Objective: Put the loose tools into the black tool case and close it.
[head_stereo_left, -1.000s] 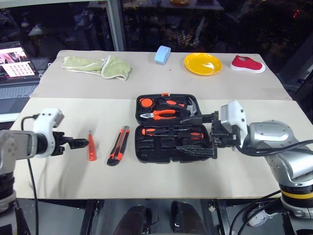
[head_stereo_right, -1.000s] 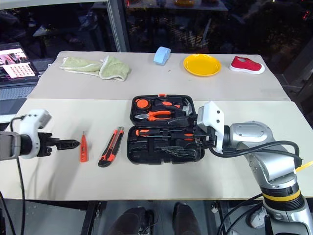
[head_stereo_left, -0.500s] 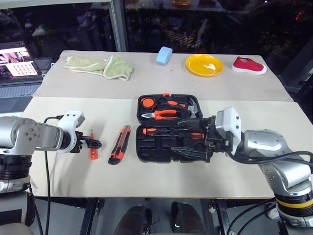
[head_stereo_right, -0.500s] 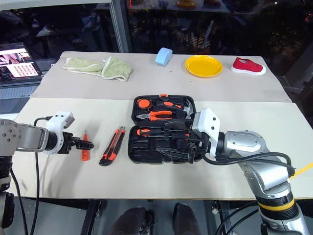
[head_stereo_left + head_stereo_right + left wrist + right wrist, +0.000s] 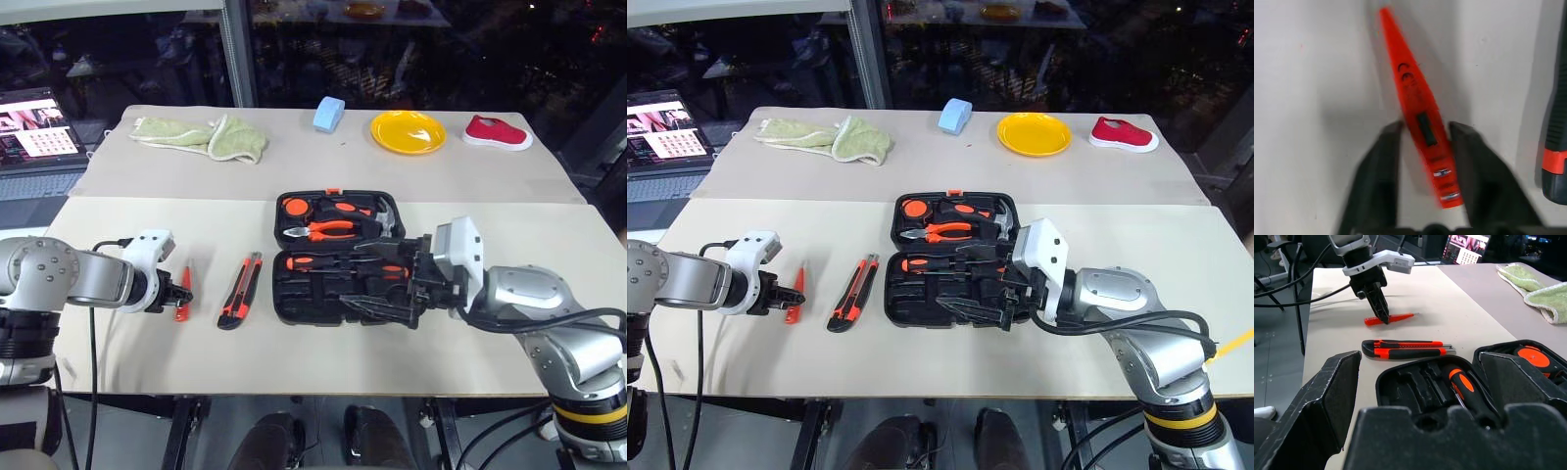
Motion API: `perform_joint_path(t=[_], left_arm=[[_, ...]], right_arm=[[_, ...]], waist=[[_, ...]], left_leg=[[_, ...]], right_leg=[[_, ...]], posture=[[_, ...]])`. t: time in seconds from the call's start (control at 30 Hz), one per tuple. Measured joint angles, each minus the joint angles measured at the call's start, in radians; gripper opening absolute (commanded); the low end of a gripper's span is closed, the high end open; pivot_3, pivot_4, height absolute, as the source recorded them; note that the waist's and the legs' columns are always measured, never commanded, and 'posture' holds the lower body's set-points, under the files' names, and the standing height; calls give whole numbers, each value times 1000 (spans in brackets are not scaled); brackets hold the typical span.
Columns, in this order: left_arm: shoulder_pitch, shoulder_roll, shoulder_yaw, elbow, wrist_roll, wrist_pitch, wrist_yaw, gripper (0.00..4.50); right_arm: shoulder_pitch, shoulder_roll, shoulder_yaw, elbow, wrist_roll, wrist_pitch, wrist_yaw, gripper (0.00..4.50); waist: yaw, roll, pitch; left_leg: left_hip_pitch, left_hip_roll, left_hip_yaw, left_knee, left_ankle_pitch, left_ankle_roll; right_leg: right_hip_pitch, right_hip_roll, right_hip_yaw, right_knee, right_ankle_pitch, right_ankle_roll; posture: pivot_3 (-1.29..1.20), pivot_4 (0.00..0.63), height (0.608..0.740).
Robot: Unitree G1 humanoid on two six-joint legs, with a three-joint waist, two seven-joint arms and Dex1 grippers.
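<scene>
Next, my left gripper releases the orange tester pen in the case's front half (image 5: 315,281) next to the orange-and-black screwdriver.
The black tool case (image 5: 280,286) lies open mid-table, pliers and hammer in its rear half and an orange-and-black screwdriver (image 5: 333,262) in the front half. Left of it lies the orange-black utility knife (image 5: 238,290). Further left, the small orange tester pen (image 5: 1418,107) rests on the table. My left gripper (image 5: 182,292) points down at it, and its fingers (image 5: 1388,152) are closing on either side of the pen. My right gripper (image 5: 980,284) hovers open and wide over the case's front right part, with nothing between its fingers.
Along the table's far side sit a green towel (image 5: 201,135), a blue sponge (image 5: 327,112), a yellow plate (image 5: 407,129) and a red shoe (image 5: 496,130). A laptop (image 5: 34,122) stands off the far left. The table's front edge runs some way in front of both grippers.
My left gripper tipped downward onto the tester pen and its fingers closed in around it. The right gripper stayed over the case, still open.
</scene>
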Motion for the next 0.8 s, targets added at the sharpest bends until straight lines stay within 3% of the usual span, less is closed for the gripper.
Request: perform_joint_path(t=[0.27, 0.33, 0.4, 0.47, 0.5, 0.53, 0.7, 0.8], left_arm=[[-43, 34, -49, 45, 87, 3, -116, 424], [-69, 90, -154, 21, 165, -51, -250, 424], [-106, 179, -321, -11, 331, -223, -489, 424], [-176, 238, -457, -16, 542, -490, -723, 424], [-255, 265, -545, -10, 719, -720, -911, 424], [-293, 266, -564, -6, 782, -808, -989, 424], [-436, 41, -632, 58, 940, -1020, -1300, 424], [-478, -113, -676, 106, 1007, -1078, -1403, 424]], right_arm=[[11, -24, -18, -11, 22, 2, -8, 4500], [16, -34, -24, -15, 29, 4, -8, 4500], [39, -57, -36, -22, 38, 10, -4, 4500], [65, -89, -45, -25, 39, 20, 9, 4500], [91, -113, -52, -32, 40, 25, 16, 4500], [99, -120, -54, -35, 40, 27, 18, 4500], [157, -126, -106, -60, 57, 38, 1, 4500], [210, -133, -146, -95, 70, 52, -23, 4500]], waist=[[-4, 0, 0], [-5, -1, 0], [-4, -3, 2], [1, -5, 3], [11, -5, 3], [12, -5, 3], [30, -5, 2], [27, -7, 3]], left_leg=[[0, 0, 1, -1, 1, -2], [0, 0, 1, -1, 2, -3], [-3, 0, 2, -1, 2, -4], [-7, 0, 3, -1, 3, -5], [-10, 0, 2, 0, 3, -5], [-10, 0, 2, -1, 3, -5], [-18, 0, 0, 3, 2, -1], [-33, 0, -1, 10, 8, 10]], right_leg=[[0, 0, 1, 0, 0, 0], [0, 0, 1, 0, -1, -1], [0, 0, 1, 1, -1, -2], [-2, 0, -1, 0, -1, -4], [-3, -1, -4, -3, 0, -5], [-3, -2, -4, -3, 0, -4], [-6, -2, -4, -4, -1, -2], [-21, -2, -4, 0, 0, -3]], posture=[[0, 150, 732], [0, 150, 732], [0, 150, 732], [0, 150, 732], [0, 150, 732], [0, 150, 732], [0, 150, 732], [0, 150, 732]])
